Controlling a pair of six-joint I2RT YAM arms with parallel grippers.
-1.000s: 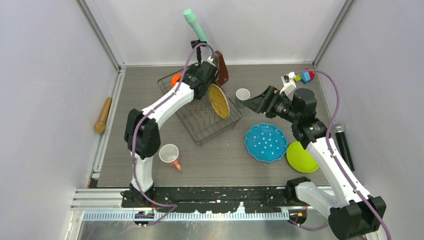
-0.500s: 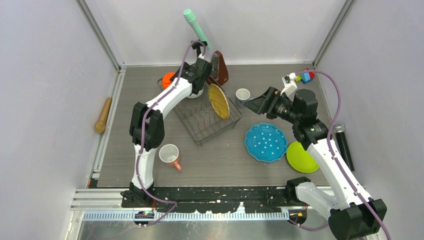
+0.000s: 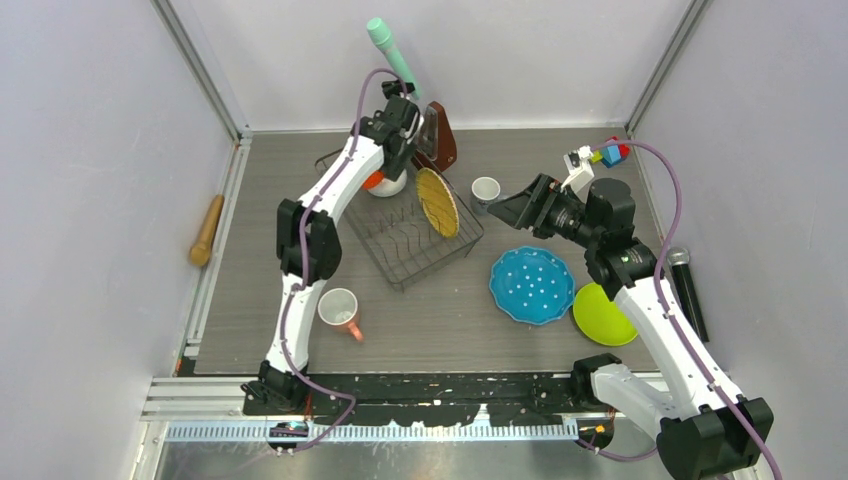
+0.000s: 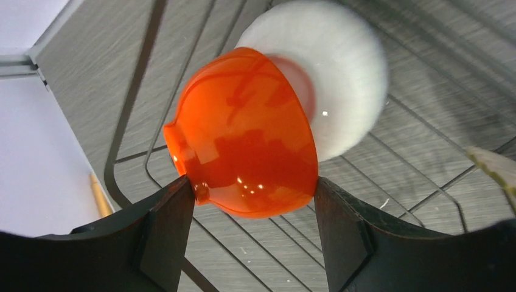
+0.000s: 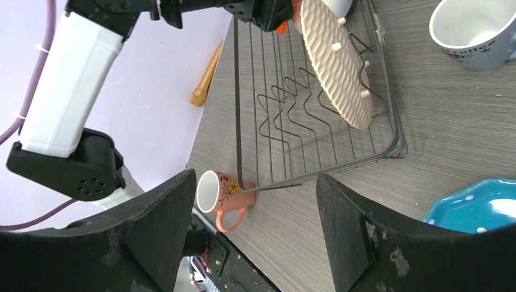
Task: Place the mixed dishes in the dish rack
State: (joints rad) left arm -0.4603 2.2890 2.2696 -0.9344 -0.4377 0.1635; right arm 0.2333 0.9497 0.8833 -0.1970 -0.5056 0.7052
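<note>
My left gripper is going to put the orange bowl down between the white bowl and the dish rack's rim (image 3: 367,194) (image 4: 240,154) facing the rolling pin.
My left gripper (image 4: 254,190) is shut on the orange bowl (image 4: 246,131), a finger on each side of it. The bowl hangs tilted over the white bowl (image 4: 341,85), at the back left of the dish rack (image 3: 405,285). Whether the two bowls touch I cannot tell. The yellow woven-pattern plate (image 3: 437,201) stands upright in the rack's prongs. My right gripper (image 3: 503,207) hovers open and empty beside the small grey mug (image 3: 485,189). The pink mug (image 3: 340,310) stands upright in front of the rack. The blue dotted plate (image 3: 531,284) and lime green plate (image 3: 600,315) lie at the right.
A brown metronome (image 3: 441,140) stands just behind the rack, close to my left wrist. A wooden rolling pin (image 3: 207,230) lies along the left wall. A black microphone (image 3: 686,285) lies by the right wall.
My left arm has swung toward the back of the rack, carrying the orange bowl from the rack's left edge to over the white bowl. The right arm has barely moved.
</note>
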